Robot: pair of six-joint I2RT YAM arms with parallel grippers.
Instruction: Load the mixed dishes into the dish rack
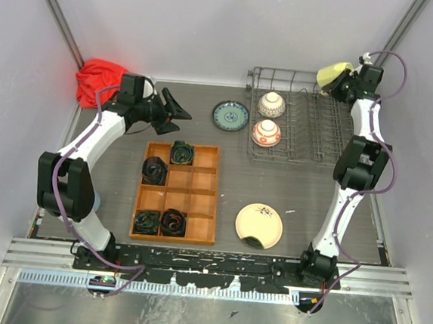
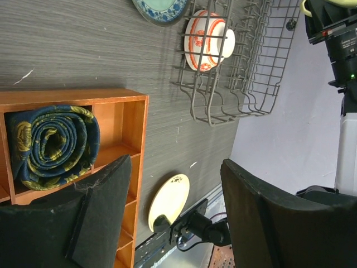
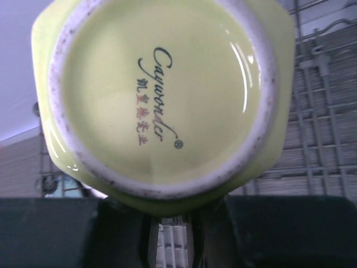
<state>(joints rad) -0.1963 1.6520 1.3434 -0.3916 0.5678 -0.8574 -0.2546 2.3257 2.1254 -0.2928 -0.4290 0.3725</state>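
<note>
Next, I release the pale yellow mug with my right gripper in the dish rack's far corner [image 1: 343, 97] away from the bowls.
My right gripper [image 1: 342, 82] is shut on the pale yellow mug [image 1: 333, 73] and holds it above the far right corner of the grey wire dish rack [image 1: 307, 143]. In the right wrist view the mug's base [image 3: 162, 95] fills the frame above the gripper [image 3: 170, 223]. Two white-and-red bowls [image 1: 271, 104] [image 1: 266, 132] sit in the rack's left side. The teal plate [image 1: 229, 116] lies on the table left of the rack. The cream plate [image 1: 259, 225] lies near the front. My left gripper [image 1: 177, 113] is open and empty above the table. The light blue cup is not clearly in view.
An orange-brown wooden tray [image 1: 206, 199] with several rolled dark cloths [image 1: 182, 153] lies centre-left. A red cloth [image 1: 98, 80] lies at the back left. The left wrist view shows the tray [image 2: 136, 139], a bowl [image 2: 207, 42] and the cream plate [image 2: 168, 198].
</note>
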